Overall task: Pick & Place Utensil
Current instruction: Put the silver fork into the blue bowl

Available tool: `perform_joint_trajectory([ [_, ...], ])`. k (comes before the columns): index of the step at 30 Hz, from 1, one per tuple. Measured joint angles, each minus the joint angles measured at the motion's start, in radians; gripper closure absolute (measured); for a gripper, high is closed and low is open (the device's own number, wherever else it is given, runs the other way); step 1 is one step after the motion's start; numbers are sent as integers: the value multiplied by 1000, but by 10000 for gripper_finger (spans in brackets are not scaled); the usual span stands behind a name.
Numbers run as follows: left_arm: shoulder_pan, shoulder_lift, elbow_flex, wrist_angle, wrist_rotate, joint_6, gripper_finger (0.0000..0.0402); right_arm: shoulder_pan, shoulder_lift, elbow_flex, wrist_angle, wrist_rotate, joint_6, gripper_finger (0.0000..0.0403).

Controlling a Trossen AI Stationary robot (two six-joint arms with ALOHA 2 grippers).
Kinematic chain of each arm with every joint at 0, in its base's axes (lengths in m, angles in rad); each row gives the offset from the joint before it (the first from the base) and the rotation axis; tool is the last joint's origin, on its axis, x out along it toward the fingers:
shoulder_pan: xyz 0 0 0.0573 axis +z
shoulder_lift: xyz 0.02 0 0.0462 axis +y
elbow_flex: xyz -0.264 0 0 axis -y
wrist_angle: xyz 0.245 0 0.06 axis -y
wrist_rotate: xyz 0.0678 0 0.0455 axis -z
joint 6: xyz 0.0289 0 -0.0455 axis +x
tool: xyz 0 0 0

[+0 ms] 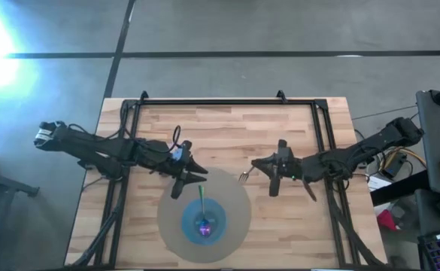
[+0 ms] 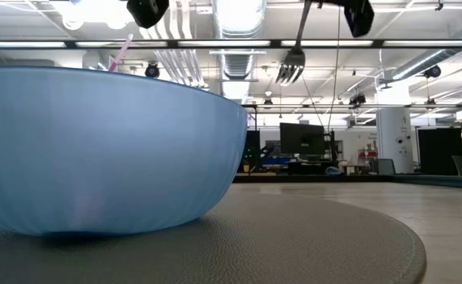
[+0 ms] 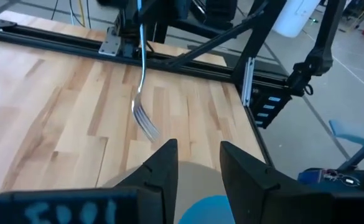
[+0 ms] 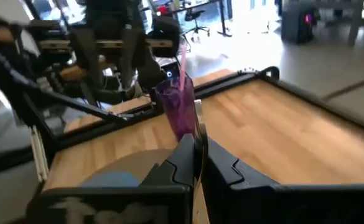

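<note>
The robot's right gripper will release the metal fork in the blue bowl [image 1: 212, 219] [image 4: 113, 179], next to the purple utensil.
My right gripper [image 1: 261, 165] hangs above the table to the right of the grey round mat [image 1: 231, 237] and is shut on a metal fork [image 3: 142, 87]. The fork's tines [image 1: 244, 178] point down toward the mat's edge. A blue bowl [image 1: 203, 222] stands on the mat. In it a purple utensil [image 4: 177, 111] leans with its thin green handle [image 2: 120, 54] sticking up over the rim. My left gripper [image 1: 198, 173] is open and empty above the mat's far-left edge, pointing toward the fork. My right gripper pinches the fork's thin handle [image 4: 198, 132] between its two fingers near the handle's free end. The fork is lifted clear of the table. It hangs below the fingers, slanting, with its tines [image 2: 291, 68] lowest.
A black metal frame [image 1: 227, 102] runs along the table's far edge and down both sides. Bare wooden tabletop [image 1: 227, 132] lies between the frame and the mat.
</note>
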Motion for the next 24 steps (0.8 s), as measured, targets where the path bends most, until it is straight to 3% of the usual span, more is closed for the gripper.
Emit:
perform_joint_trajectory([
  [14, -11, 0, -1, -8, -1, 15, 291, -16, 226, -165, 568, -72, 266, 394],
  [24, -11, 0, -2, -17, -1, 14, 291, -15, 489, -73, 692, -136, 375, 394],
])
